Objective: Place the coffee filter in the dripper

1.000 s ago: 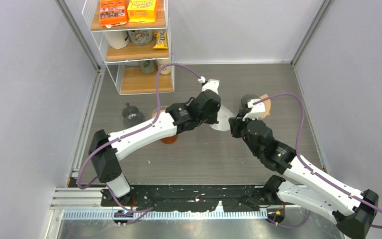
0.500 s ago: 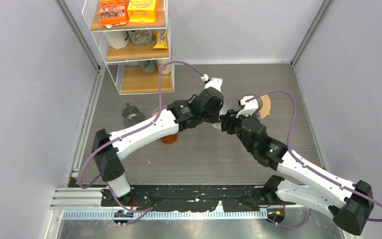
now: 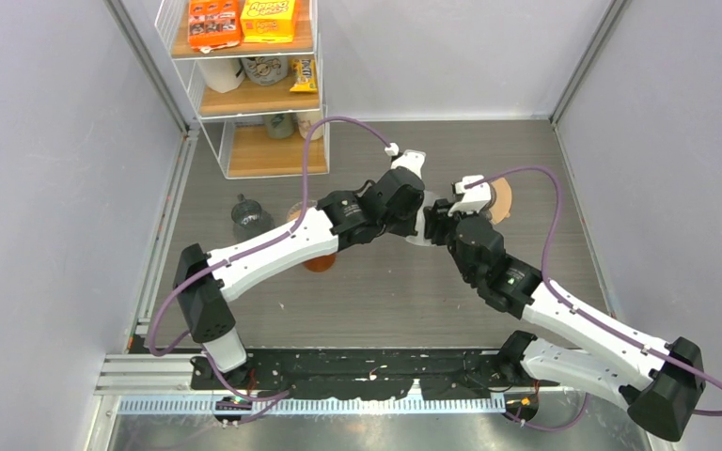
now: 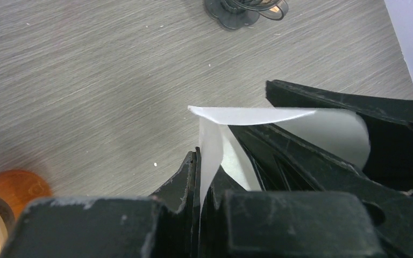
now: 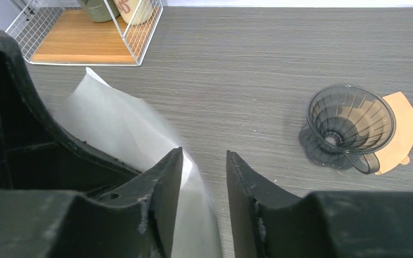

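The white coffee filter, still held above the table, will be released by my left gripper in the clear dripper on top of the orange cup (image 3: 311, 215).
My left gripper (image 4: 200, 153) is shut on a white paper coffee filter (image 4: 301, 121) and holds it above the table; in the top view the filter (image 3: 420, 228) shows between the two wrists. My right gripper (image 5: 203, 156) is open, with an edge of the white filter (image 5: 118, 121) reaching between its jaws, against the left finger. The dark transparent dripper (image 5: 349, 121) stands on the table to the right, next to a brown filter (image 5: 403, 129). The dripper's base shows at the top of the left wrist view (image 4: 246, 6). In the top view my right wrist hides the dripper.
An orange cup (image 3: 321, 259) sits under my left forearm, and a glass jar (image 3: 247, 217) stands to its left. A wire shelf rack (image 3: 254, 94) with boxes and jars stands at the back left. The brown filter (image 3: 501, 199) lies right of the grippers.
My right gripper has moved slightly left at the white filter, its open jaws now around the filter's edge. My left gripper has shifted slightly right with the filter.
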Motion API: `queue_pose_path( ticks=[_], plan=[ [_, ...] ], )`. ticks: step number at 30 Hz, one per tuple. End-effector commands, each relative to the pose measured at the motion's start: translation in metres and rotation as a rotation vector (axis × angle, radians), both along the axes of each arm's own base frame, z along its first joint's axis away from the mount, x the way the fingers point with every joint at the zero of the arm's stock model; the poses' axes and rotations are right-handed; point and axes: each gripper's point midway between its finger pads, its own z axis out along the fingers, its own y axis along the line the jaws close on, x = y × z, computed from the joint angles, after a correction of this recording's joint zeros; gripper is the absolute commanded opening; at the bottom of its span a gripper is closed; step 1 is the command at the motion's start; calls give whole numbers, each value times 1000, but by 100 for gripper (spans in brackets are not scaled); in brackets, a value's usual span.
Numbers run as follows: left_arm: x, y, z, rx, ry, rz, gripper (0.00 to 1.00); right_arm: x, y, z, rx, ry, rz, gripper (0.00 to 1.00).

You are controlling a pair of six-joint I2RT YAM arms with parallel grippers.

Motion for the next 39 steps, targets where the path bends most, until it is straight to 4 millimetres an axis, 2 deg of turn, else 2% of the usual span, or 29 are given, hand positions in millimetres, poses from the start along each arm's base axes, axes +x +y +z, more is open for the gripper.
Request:
queue_pose_path(
  ticks=[1, 6, 12, 17, 26, 31, 36, 39],
  plan=[
    [-6, -4, 7, -18, -5, -39, 0, 7, 6, 29, 45, -71, 0, 35],
    [-3, 6, 2, 17, -14, -5, 0, 1, 3, 31, 71, -86, 10, 18],
    [-2, 16, 3, 28, -25, 23, 0, -4, -10, 24, 50, -68, -25, 10],
    [-2, 23, 3, 30, -31, 39, 0, -6, -18, 17, 21, -47, -46, 8],
    [-1, 30, 4, 46, -39, 48, 0, -12, -12, 23, 51, -50, 0, 7],
    [-1, 39, 6, 48, -42, 64, 0, -15, -25, 28, 62, -58, -46, 5],
    [-8, 31, 11, -1, -30, 13, 0, -19, -16, 32, 83, -61, 10, 6],
    [-12, 27, 14, -20, -26, -13, 0, -23, -7, 39, 120, -70, 68, 13]
  ],
)
